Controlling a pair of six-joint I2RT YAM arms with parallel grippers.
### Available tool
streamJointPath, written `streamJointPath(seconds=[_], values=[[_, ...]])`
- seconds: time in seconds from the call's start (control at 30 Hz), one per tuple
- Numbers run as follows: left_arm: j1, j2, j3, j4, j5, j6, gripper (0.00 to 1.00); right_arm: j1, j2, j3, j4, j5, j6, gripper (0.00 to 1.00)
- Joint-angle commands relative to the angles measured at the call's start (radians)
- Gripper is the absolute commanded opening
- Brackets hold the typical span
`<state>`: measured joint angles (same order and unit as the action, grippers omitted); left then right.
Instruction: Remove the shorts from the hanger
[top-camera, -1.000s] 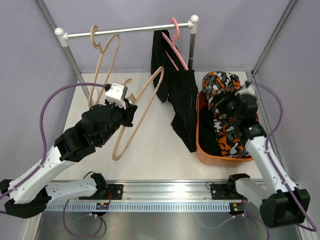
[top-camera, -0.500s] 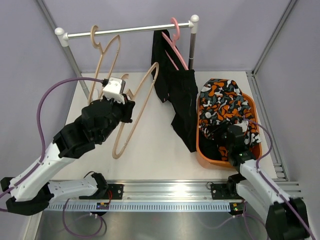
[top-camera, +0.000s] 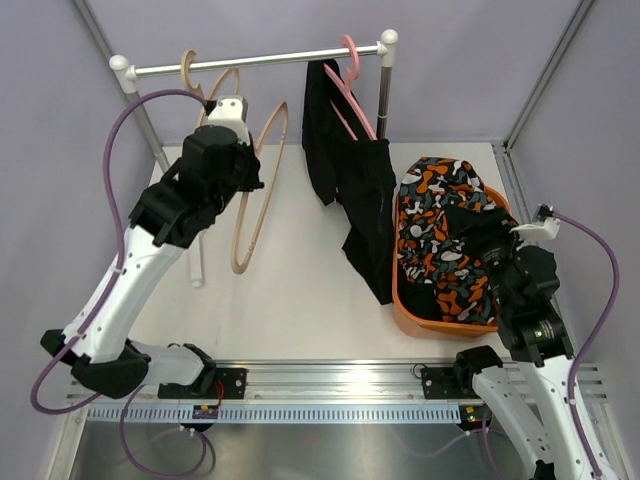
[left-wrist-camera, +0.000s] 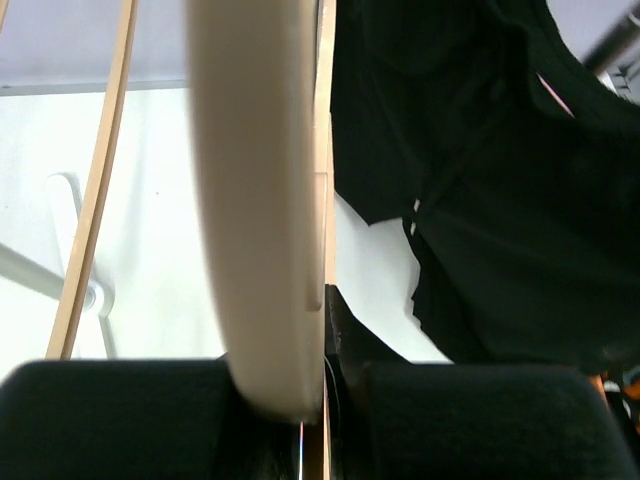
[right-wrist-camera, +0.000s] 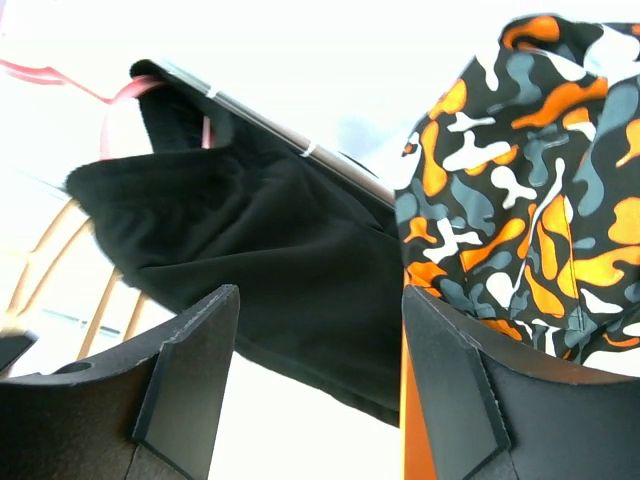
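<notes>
My left gripper has the bare wooden hanger's hook. It will let go of the hook on the rail (top-camera: 234, 62) next to the second wooden hanger.
Black shorts (top-camera: 352, 190) hang from a pink hanger (top-camera: 350, 58) on the rail (top-camera: 260, 61), drooping to the table; they also fill the right of the left wrist view (left-wrist-camera: 500, 200). Patterned orange, white, grey and black shorts (top-camera: 440, 225) lie in the orange basket (top-camera: 398, 290), with black cloth (top-camera: 428, 298) under them. My right gripper (top-camera: 482, 240) is open over the basket with nothing between its fingers (right-wrist-camera: 318, 300). My left gripper (top-camera: 248, 178) is raised and shut on a bare wooden hanger (top-camera: 262, 170), seen close up in the wrist view (left-wrist-camera: 255, 200).
A second wooden hanger (top-camera: 190, 66) hangs at the rail's left end. The rail's white foot (top-camera: 196, 268) rests on the table beside the left arm. Grey walls close in the table on three sides.
My right gripper has let go of the patterned shorts into the basket, opened and drawn back toward the near edge. My left arm has lifted the wooden hanger up toward the rail.
</notes>
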<state>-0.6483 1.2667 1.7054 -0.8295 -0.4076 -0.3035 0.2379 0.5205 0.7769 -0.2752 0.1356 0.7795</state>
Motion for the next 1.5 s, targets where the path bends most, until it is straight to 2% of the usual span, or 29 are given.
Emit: streamJointPath(seconds=[0.0,0.23,0.37,0.53,0.73,0.87,1.0,1.23,1.4,1.47], values=[[0.073,0.086,0.108,0.041,0.145,0.032,0.0,0.006,-0.014,0.068,-0.081,-0.019,-0.045,0.75],[0.16,0.21,0.235,0.145,0.179,0.064,0.0,0.006,-0.037,0.134,-0.111,-0.067,-0.045,0.76],[0.188,0.272,0.336,0.142,0.173,0.081,0.0,0.006,-0.045,0.15,-0.119,-0.082,-0.057,0.76],[0.205,0.292,0.335,0.211,0.164,0.115,0.0,0.006,-0.047,0.162,-0.104,-0.131,-0.04,0.76],[0.248,0.373,0.42,0.196,0.162,0.125,0.0,0.006,-0.042,0.2,-0.136,-0.16,-0.072,0.76],[0.266,0.398,0.425,0.207,0.162,0.132,0.0,0.006,-0.047,0.206,-0.15,-0.16,-0.086,0.76],[0.3,0.459,0.465,0.152,0.217,0.104,0.02,0.006,-0.043,0.202,-0.148,-0.168,-0.094,0.77],[0.314,0.458,0.389,0.148,0.246,0.087,0.05,0.006,-0.031,0.197,-0.147,-0.195,-0.094,0.77],[0.314,0.341,0.232,0.242,0.265,0.075,0.13,0.006,-0.04,0.187,-0.154,-0.195,-0.1,0.77],[0.314,0.307,0.22,0.25,0.265,0.076,0.15,0.006,-0.043,0.183,-0.153,-0.197,-0.098,0.77]])
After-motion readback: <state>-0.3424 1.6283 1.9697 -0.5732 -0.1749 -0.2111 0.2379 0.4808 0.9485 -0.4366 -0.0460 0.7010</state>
